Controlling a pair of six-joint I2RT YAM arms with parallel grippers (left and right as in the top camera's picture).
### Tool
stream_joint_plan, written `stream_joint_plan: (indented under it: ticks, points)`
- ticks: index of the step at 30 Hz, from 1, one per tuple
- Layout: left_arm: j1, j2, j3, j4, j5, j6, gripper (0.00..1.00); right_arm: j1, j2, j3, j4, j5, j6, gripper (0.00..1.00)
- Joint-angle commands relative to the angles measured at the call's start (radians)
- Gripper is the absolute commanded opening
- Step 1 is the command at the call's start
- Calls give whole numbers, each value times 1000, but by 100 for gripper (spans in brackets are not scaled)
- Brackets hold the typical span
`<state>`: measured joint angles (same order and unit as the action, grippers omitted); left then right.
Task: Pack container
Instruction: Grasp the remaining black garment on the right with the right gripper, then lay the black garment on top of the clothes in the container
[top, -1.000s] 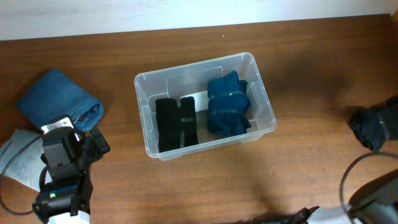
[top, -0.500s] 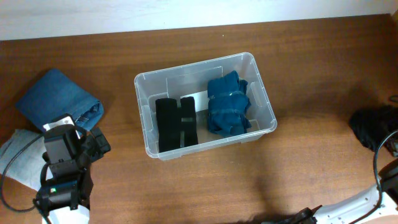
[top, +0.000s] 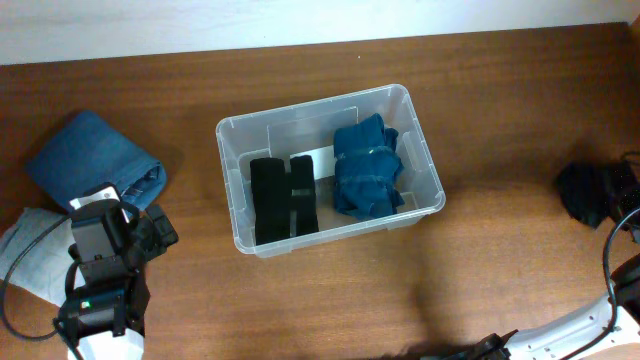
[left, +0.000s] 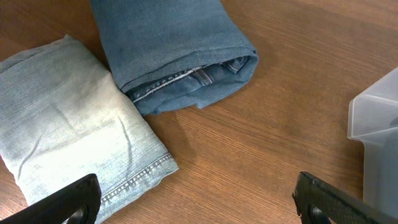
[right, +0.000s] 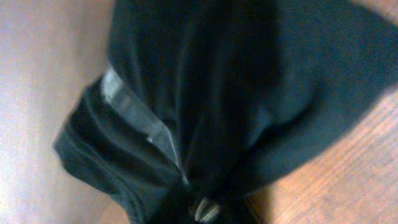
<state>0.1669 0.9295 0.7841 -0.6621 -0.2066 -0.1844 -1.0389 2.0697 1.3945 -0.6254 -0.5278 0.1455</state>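
Note:
I need to use my right gripper to set the bunched dark garment down between the black garment and the dark blue garment (top: 322, 172).
The clear container (top: 232, 130) stands mid-table, holding a folded black garment (top: 283, 200) on the left and a folded dark blue one (top: 365, 170) on the right. At the table's right edge my right gripper (top: 620, 190) is shut on a bunched dark garment (top: 583, 192). That dark cloth (right: 211, 93) fills the right wrist view, and the right gripper (right: 205, 208) pinches it at the bottom. My left gripper (left: 199, 199) hangs open over bare wood with nothing between its fingers, left of the container's corner (left: 379, 124).
A folded pair of blue jeans (top: 95, 160) lies at the far left, shown closer (left: 174, 50) in the left wrist view. A folded pale denim piece (top: 30, 255) lies beside the left arm, its hem (left: 68, 118) near the left finger.
My right gripper has shut on the dark garment, and the garment has shifted slightly left and up. The left arm has barely moved.

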Motion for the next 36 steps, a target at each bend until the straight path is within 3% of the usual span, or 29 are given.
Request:
stream_joint_plan:
  ticks: [1,6,11,17,22,31,36]
  points:
    - [6,3,22,6,7,-13,99,6,6,-9,2,-109,-7,4]
    - [6,3,22,6,7,-13,100,44,-87,6,2,-198,-7,4]
    - [6,3,22,6,7,-13,99,176,-256,67,-42,-256,-42,4]
    - [6,3,22,6,7,-13,99,464,-467,146,-159,-232,-161,4]
    - [6,3,22,-2,7,-13,99,803,-581,156,-187,-98,-198,4]
    - [6,3,22,-8,8,-13,99,1298,-414,153,-240,96,-190,4]
    - [6,3,22,-12,8,-13,99,1397,-238,153,-224,95,-216,4]
